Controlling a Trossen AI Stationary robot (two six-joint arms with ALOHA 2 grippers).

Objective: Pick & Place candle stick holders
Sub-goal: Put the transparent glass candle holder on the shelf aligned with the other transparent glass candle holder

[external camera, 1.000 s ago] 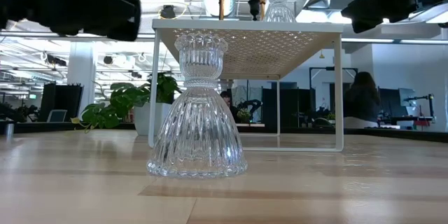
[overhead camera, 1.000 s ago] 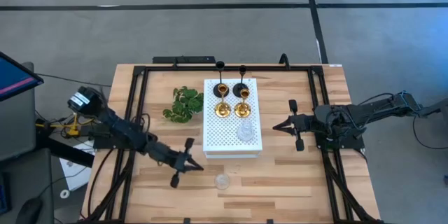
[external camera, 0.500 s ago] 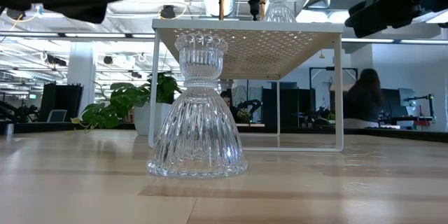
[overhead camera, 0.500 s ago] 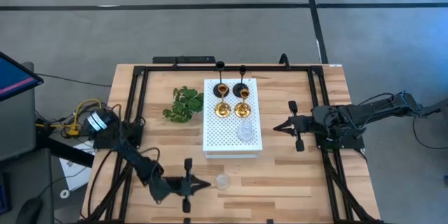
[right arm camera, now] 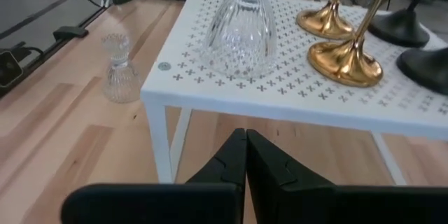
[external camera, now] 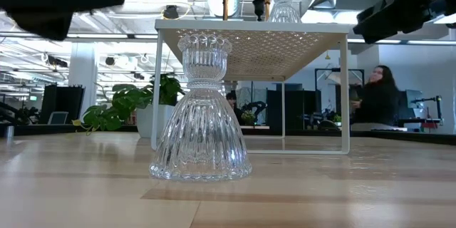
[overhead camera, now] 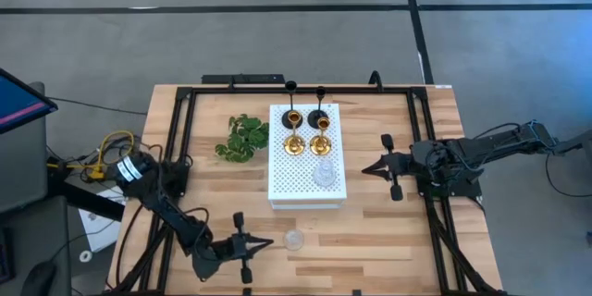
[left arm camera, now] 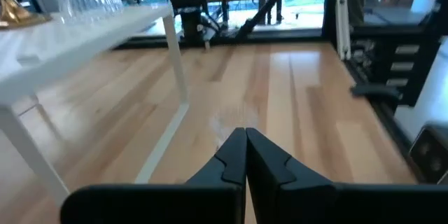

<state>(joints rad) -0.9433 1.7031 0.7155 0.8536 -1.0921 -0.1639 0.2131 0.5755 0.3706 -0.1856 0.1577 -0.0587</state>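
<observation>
My left gripper's closed fingers hang high beside the front glass holder's rim. Next, I open them, tilt down and close around its narrow neck [external camera: 204, 84].
One clear glass holder [overhead camera: 294, 239] stands upright on its round base on the table near the front edge; it looms large in the low view [external camera: 201, 114]. A second glass holder [overhead camera: 324, 174], two gold holders [overhead camera: 293, 143] and two black holders [overhead camera: 319, 117] stand on the white perforated board [overhead camera: 287, 185]. My left gripper [overhead camera: 266, 241] is shut and empty, just left of the glass holder on the table and pointing at it. My right gripper [overhead camera: 364, 168] is shut and empty, right of the board [right arm camera: 280, 91].
A green leafy plant stands in a pale pot left of the board. Black frame rails [overhead camera: 185, 148] run along the table's left, right and far sides. The board stands on thin white legs [external camera: 346, 92]. A person [external camera: 374, 103] shows in the room beyond the table.
My left arm has swung toward the table's near edge. Its gripper has gone from beside the board's front left corner down to the level of the glass holder on the table and now points right at it. The holders have not moved.
</observation>
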